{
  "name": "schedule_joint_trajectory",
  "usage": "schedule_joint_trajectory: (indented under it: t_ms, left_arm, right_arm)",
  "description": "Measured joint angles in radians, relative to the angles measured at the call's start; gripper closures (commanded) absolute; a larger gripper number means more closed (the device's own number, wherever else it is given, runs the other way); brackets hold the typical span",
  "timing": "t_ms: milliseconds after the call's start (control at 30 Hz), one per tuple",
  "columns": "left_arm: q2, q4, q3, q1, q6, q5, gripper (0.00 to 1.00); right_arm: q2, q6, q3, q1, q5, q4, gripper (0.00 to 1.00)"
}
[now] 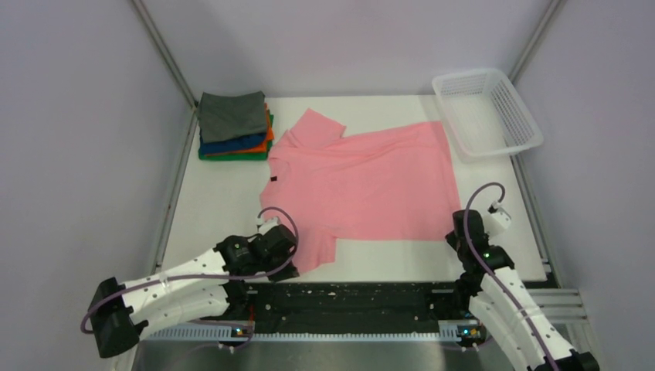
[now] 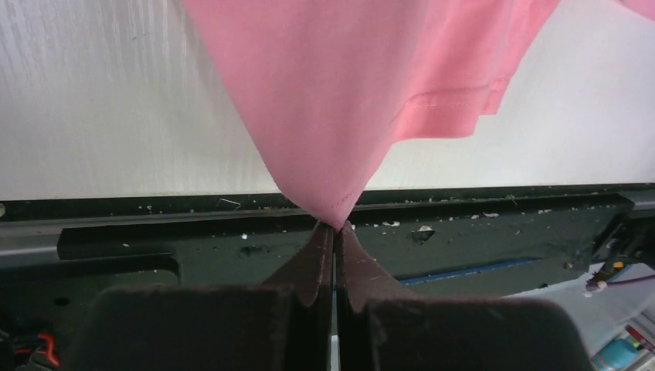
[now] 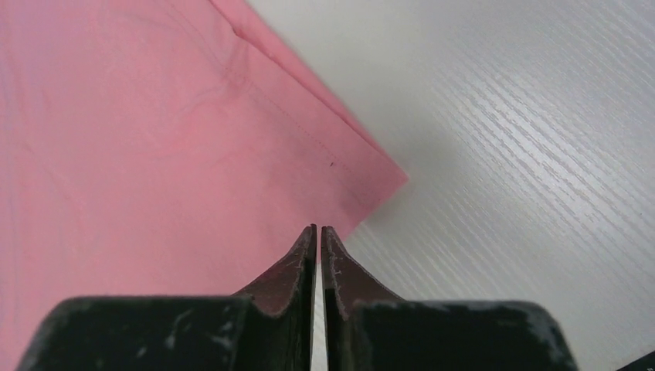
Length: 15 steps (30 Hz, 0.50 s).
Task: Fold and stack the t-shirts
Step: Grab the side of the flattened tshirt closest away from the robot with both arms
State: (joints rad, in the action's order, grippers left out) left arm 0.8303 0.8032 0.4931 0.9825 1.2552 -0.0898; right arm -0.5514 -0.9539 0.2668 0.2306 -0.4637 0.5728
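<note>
The pink t-shirt's hem lies flat under my right gripper's closed fingers, so I should open them and pinch the t-shirt's near corner [image 3: 385, 179] before I fold it over.
A plain pink t-shirt [image 1: 363, 182] lies spread flat across the middle of the table. My left gripper [image 1: 292, 246] is at its near sleeve. In the left wrist view the gripper [image 2: 335, 226] is shut on a tip of the pink cloth [image 2: 347, 93], which hangs pulled into a cone. My right gripper [image 1: 456, 236] is at the shirt's near right hem corner. In the right wrist view it [image 3: 318, 229] is slightly open, its tips over the flat pink hem [image 3: 154, 154], with no cloth seen between them. A stack of folded t-shirts [image 1: 232, 116], dark grey on top, sits at the back left.
A white mesh basket [image 1: 516, 116] stands at the back right corner. A black rail [image 1: 347, 297] with crumbs on it runs along the table's near edge, and also shows in the left wrist view [image 2: 479, 232]. Frame posts rise at both back corners.
</note>
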Motion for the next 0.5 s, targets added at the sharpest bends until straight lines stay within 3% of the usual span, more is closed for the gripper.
schedule_joint_trajectory:
  t_ms: [33, 100, 333, 400, 500]
  left_arm:
    - [-0.012, 0.002, -0.002, 0.000, 0.004, 0.005, 1.00]
    - [-0.035, 0.004, -0.003, 0.000, 0.016, 0.018, 1.00]
    - [-0.089, 0.007, -0.013, 0.000, 0.042, 0.024, 1.00]
    - [-0.089, 0.009, -0.013, 0.000, 0.047, 0.026, 1.00]
    - [-0.093, 0.012, -0.013, 0.000, 0.053, 0.027, 1.00]
  right_arm:
    - [-0.003, -0.007, 0.000, 0.000, -0.006, 0.002, 0.69]
    - [-0.025, -0.020, 0.000, 0.000, -0.023, 0.000, 0.63]
    - [-0.210, -0.037, 0.003, -0.020, -0.059, -0.086, 0.58]
    - [-0.264, -0.035, 0.012, -0.029, -0.067, -0.138, 0.60]
    - [-0.328, -0.032, 0.024, -0.037, -0.077, -0.197, 0.81]
